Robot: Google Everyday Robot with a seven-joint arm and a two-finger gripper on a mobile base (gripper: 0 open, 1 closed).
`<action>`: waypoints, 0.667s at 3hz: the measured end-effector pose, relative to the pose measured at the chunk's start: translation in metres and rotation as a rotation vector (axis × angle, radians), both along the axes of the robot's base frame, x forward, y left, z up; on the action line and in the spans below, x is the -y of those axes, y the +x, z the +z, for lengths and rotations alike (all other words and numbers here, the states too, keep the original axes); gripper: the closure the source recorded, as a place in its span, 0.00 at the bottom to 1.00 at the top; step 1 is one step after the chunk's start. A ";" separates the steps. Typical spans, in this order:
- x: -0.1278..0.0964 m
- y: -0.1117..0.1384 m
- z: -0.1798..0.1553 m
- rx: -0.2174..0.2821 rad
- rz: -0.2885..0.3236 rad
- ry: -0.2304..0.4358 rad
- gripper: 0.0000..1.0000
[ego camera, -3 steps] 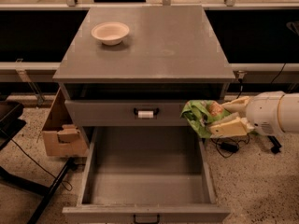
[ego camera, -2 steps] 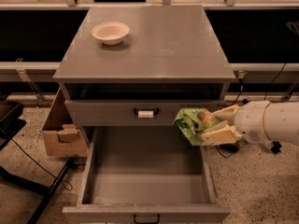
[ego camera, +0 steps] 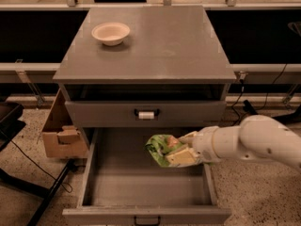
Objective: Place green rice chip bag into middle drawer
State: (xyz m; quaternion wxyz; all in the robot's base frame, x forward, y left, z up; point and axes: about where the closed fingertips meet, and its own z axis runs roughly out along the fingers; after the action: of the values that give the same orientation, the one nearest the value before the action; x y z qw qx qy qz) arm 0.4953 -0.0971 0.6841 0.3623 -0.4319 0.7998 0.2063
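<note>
Next, my gripper opens and lets the green rice chip bag go on the middle of the open drawer's grey bottom [ego camera: 146,166].
The green rice chip bag [ego camera: 158,149] is crinkled, light green with white and orange print, and hangs in the air over the right half of the open middle drawer [ego camera: 146,192]. My gripper [ego camera: 181,149] reaches in from the right on a white arm and is shut on the bag's right side, cream fingers [ego camera: 180,157] pinching it. The drawer is pulled out wide at the bottom of the cabinet, its inside bare grey, a dark handle [ego camera: 146,220] on its front.
A cream round bowl [ego camera: 110,33] sits on the grey cabinet top [ego camera: 178,46] at the back left. Above the open drawer is a shut drawer front with a white-tagged handle [ego camera: 146,114]. A cardboard box [ego camera: 61,131] stands on the floor to the left.
My gripper has carried the bag leftward and well down, from beside the cabinet's right edge to over the open drawer's right half. The bowl and drawers have not moved.
</note>
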 end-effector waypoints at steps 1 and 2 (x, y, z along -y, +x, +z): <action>-0.033 0.013 -0.034 -0.050 0.036 -0.013 1.00; -0.057 0.027 -0.067 -0.094 0.067 -0.058 1.00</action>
State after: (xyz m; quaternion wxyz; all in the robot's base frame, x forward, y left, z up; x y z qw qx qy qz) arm 0.5220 -0.0398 0.6169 0.3044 -0.4585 0.8068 0.2149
